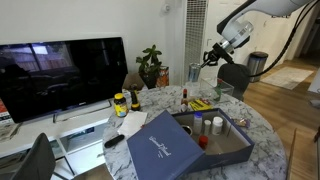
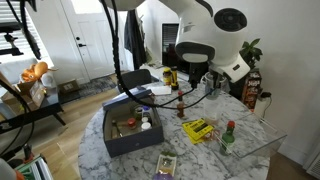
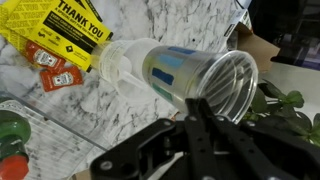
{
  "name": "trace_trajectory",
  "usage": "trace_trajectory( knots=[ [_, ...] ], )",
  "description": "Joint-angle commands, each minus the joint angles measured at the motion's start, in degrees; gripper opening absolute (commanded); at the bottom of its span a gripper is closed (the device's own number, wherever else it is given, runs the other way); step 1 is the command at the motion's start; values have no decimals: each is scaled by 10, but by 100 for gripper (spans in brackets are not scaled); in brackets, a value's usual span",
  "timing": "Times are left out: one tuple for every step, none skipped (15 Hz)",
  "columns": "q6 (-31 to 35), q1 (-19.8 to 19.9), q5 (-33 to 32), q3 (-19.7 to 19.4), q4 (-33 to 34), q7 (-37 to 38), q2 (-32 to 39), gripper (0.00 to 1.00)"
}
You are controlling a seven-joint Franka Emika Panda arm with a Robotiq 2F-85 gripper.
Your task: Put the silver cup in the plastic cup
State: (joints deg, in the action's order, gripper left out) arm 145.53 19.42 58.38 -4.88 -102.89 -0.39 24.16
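Observation:
I should release the silver cup inside the clear plastic cup (image 1: 192, 78) (image 3: 124, 66) standing beyond the yellow packets with my gripper.
In the wrist view the clear plastic cup (image 3: 120, 62) stands on the marble table near its edge, with its rim towards the camera. The grey silver cup (image 3: 185, 70) seems to be held up above it. My gripper (image 3: 195, 103) has its two black fingers closed together. Their tips overlap the lower side of the silver cup in this view, and they seem to hold it. In an exterior view the gripper (image 1: 209, 58) hangs above the far side of the table, up and to the right of the cup (image 1: 193, 73). The gripper also shows in an exterior view (image 2: 203, 80).
Yellow packets (image 3: 55, 28) and red sachets (image 3: 55, 70) lie beside the cup, and a green bottle (image 3: 10, 135) stands further off. A plant (image 3: 285, 110) is beyond the table edge. A blue box (image 1: 190, 140) holding small bottles fills the table's near side.

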Motion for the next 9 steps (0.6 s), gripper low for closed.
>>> trace_trajectory(
  knots=[
    [43, -25, 16, -3, -24, -18, -5, 2],
    [52, -29, 17, 0, -23, -20, -2, 2],
    [58, -33, 14, 0, -23, -18, -1, 2],
    [64, -38, 10, 0, -22, -14, 2, 2],
    [71, -41, 9, 0, -21, -14, 4, 2],
    [78, -42, 14, 2, -19, -17, 5, 2],
    [84, -44, 14, 2, -19, -15, 6, 2],
    [89, -45, 11, 1, -19, -12, 6, 2],
    [94, -45, 10, 0, -21, -10, 6, 2]
  ],
)
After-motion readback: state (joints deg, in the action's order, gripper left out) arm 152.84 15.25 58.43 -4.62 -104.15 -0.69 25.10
